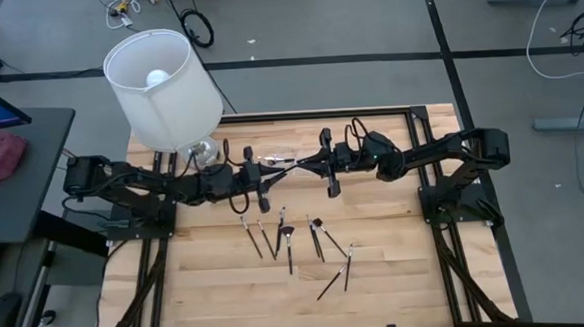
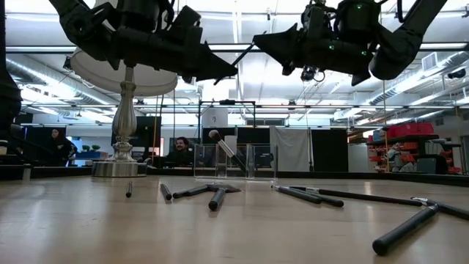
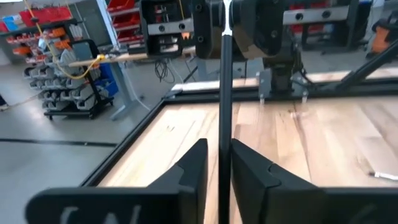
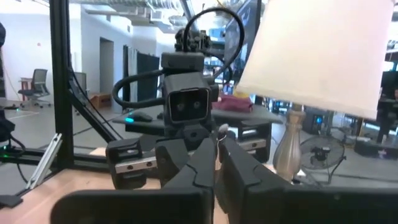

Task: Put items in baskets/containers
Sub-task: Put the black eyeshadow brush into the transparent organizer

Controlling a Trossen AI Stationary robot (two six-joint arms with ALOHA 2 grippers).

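Next, my right gripper releases the thin dark makeup brush inside the clear container [image 1: 300,162], next to the brush leaning there. The held brush now hangs above the table.
A thin dark makeup brush [image 3: 224,93] hangs in the air between my two grippers, above the far middle of the table. My right gripper [image 4: 216,158] is shut on one end of it. My left gripper [image 3: 219,171] stands slightly open around the other end, with a slit of light between one finger and the handle; whether the other finger still touches it, I cannot tell. The clear container [image 2: 234,163] stands on the table below, and one brush [image 2: 223,147] leans inside it. Several more brushes [image 1: 288,240] lie flat on the wood nearer the front. My right gripper pinches the brush's end [image 4: 221,132], where a pale piece shows, between its two fingers. The fingers come roughly level from the table's right and meet the brush at a slant. The brush is lifted clear of the table, its handle [image 3: 224,68] reaching toward my left gripper.
A lamp with a white shade [image 1: 163,85] and a silver foot [image 2: 121,165] stands at the table's far left, close to my left arm. A black frame rail [image 1: 314,113] runs along the far edge. People sit in the room beyond the table.
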